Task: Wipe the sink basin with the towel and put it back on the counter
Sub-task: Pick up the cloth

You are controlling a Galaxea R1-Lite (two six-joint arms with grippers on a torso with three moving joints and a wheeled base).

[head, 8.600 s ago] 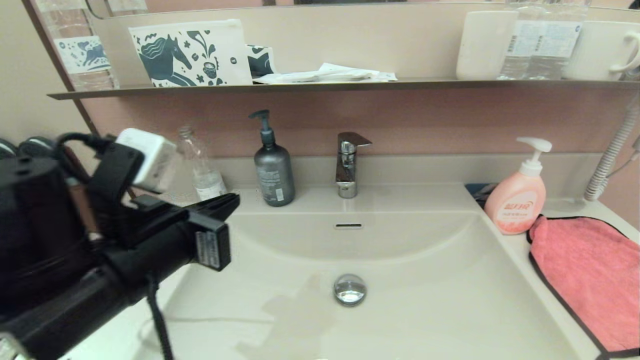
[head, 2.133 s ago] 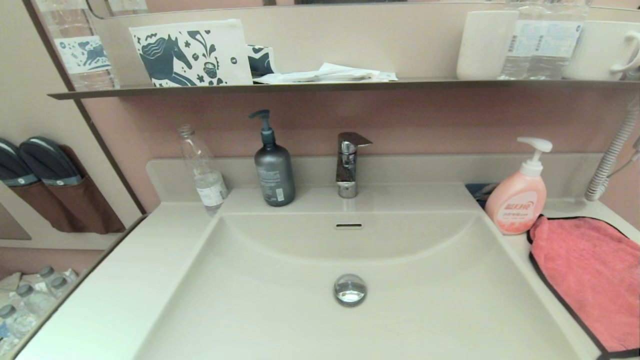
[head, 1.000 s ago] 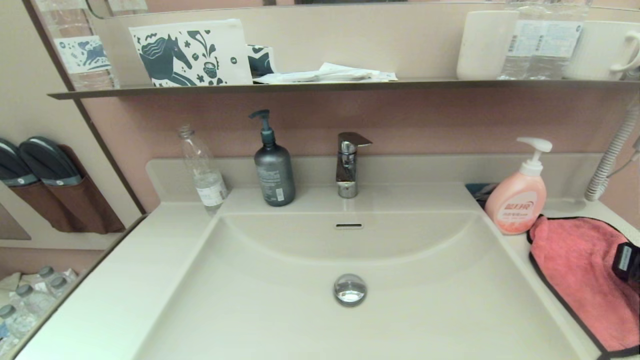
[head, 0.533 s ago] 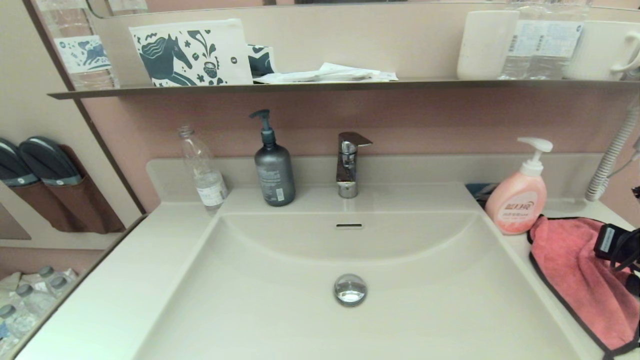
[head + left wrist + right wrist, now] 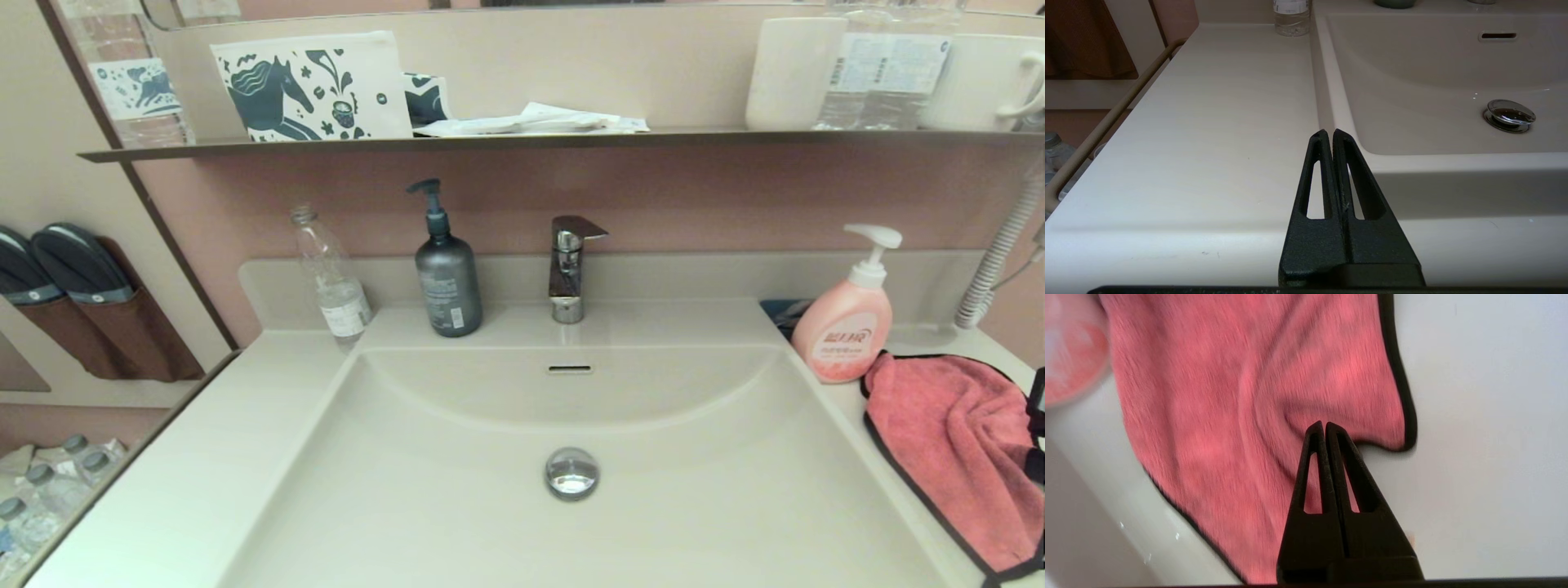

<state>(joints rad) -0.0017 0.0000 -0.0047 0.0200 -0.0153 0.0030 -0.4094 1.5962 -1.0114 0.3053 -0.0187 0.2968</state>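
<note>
I should move my right gripper outward, open it and pinch a fold farther in before wiping (image 5: 980,423), as its shut fingers are empty near the towel's black edging.
The coral-pink towel (image 5: 939,441) with black edging lies rumpled on the counter (image 5: 204,457) to the right of the sink basin (image 5: 490,498). My right gripper (image 5: 1037,408) shows only as a black sliver at the head view's right edge. In the right wrist view the right gripper (image 5: 1323,425) is shut and empty, with its tips over a fold of the towel (image 5: 1208,396). Creases run beneath the tips and the towel's edge is drawn in beside them. My left gripper (image 5: 1329,132) is shut and empty, low over the counter (image 5: 1208,122) by the basin's left front corner.
A pink pump soap bottle (image 5: 845,327) stands just behind the towel. Faucet (image 5: 567,269), grey pump bottle (image 5: 447,278) and clear bottle (image 5: 331,278) line the back ledge. The chrome drain plug (image 5: 571,472) sits mid-basin. A dark shelf (image 5: 490,143) overhangs the back.
The left arm left the head view early on. The right gripper came in over the towel from the right, then drew back to the edge. The flat towel is now creased and its right edge drawn inward.
</note>
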